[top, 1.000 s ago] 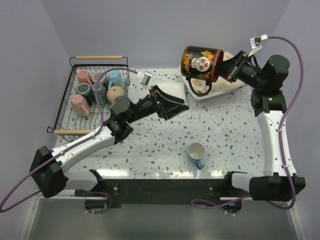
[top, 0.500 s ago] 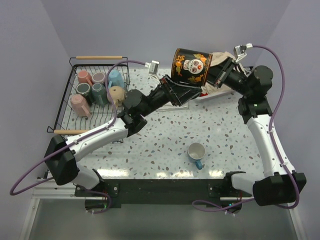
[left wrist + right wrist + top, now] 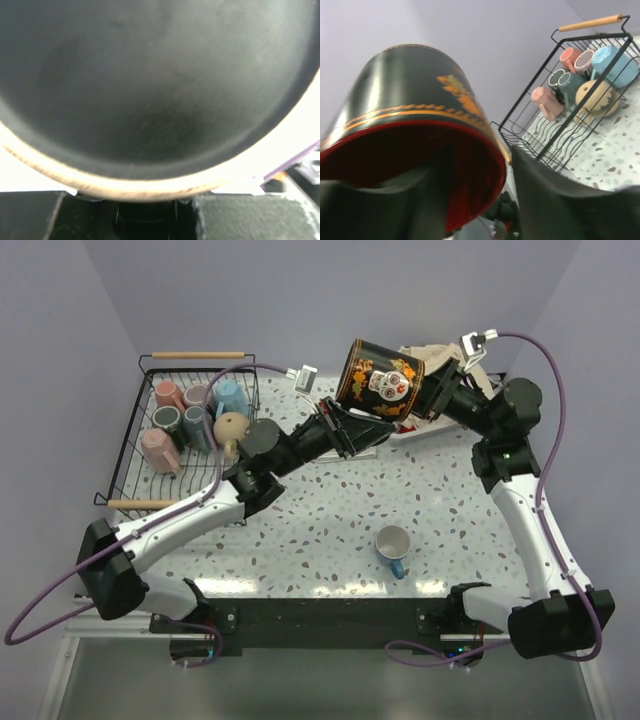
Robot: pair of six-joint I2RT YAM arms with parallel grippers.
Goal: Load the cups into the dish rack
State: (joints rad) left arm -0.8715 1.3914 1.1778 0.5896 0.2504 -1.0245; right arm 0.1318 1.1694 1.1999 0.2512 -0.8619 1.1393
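My left gripper has the dark patterned mug, which hangs in the air between my arms. It will let go of the mug in the rack [image 3: 202,453] between the pink cup and tan cup.
A dark patterned mug [image 3: 380,380] with a red inside [image 3: 420,165] hangs in the air between my two arms, right of the dish rack [image 3: 143,400]. My left gripper [image 3: 358,430] is shut on its handle; the mug's dark bottom [image 3: 150,75] fills the left wrist view. My right gripper [image 3: 432,395] straddles the rim, one finger inside and one just outside, jaws open. Several cups lie in the rack: pink [image 3: 168,395], light blue [image 3: 231,397], tan [image 3: 232,427], grey-teal [image 3: 166,420]. A white cup with a blue handle [image 3: 393,543] stands on the table.
A white tub [image 3: 415,430] with beige cloth [image 3: 420,352] sits at the back right, under the right gripper. The rack's wooden handles [image 3: 198,355] lie at its far and near ends. The speckled table [image 3: 330,510] spreads between the arms.
My left arm reached right to the mug and its jaws shut on the handle. The right arm carried the mug slightly left, then its jaws loosened.
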